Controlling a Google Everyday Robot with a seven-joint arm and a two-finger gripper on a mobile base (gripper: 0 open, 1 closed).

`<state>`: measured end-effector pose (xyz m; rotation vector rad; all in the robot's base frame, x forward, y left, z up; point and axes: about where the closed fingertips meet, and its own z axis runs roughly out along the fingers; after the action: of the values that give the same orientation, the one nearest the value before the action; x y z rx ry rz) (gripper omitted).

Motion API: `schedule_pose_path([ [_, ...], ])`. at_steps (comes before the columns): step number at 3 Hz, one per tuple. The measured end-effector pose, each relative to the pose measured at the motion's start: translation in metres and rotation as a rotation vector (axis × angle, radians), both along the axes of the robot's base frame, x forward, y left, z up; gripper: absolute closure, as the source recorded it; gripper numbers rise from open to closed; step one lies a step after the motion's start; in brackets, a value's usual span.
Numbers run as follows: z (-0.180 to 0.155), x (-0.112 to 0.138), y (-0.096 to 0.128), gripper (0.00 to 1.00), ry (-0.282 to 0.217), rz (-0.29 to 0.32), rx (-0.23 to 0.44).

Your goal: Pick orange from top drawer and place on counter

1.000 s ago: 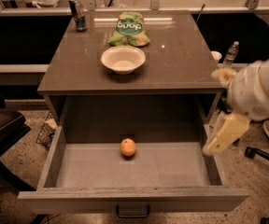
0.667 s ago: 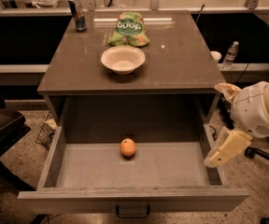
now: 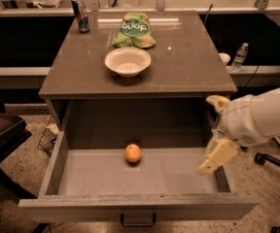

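Next, I move my gripper to the orange lying in the open top drawer and close it around the orange's middle [image 3: 133, 153].
The orange [image 3: 133, 153] lies on the grey floor of the open top drawer [image 3: 81, 178], near its middle and toward the back. The drawer's dark pull handle [image 3: 137, 221] shows at the bottom edge. The counter [image 3: 179, 67] is the glossy grey-brown top above the drawer. My gripper [image 3: 214, 136] hangs at the drawer's right side, over the right wall, well to the right of the orange and apart from it. Its two cream fingers [image 3: 218, 155] are spread apart and hold nothing.
On the counter stand a white bowl [image 3: 127, 61], a green snack bag [image 3: 133, 30] and a can [image 3: 80, 13] at the back left. A water bottle [image 3: 239, 57] stands on the right ledge. A chair base [image 3: 276, 161] is at right, a dark seat [image 3: 1, 130] at left.
My arm has lowered and shifted slightly left beside the drawer's right wall. The orange has not moved.
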<state>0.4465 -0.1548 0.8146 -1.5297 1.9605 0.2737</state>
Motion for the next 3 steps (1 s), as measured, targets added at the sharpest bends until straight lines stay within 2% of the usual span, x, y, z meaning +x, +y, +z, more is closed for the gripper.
schedule_pose_path([
  [2,-0.086,0.044,0.069,0.00,0.047,0.055,0.152],
  [3,-0.122,0.054,0.096,0.00,0.042,0.070,0.234],
])
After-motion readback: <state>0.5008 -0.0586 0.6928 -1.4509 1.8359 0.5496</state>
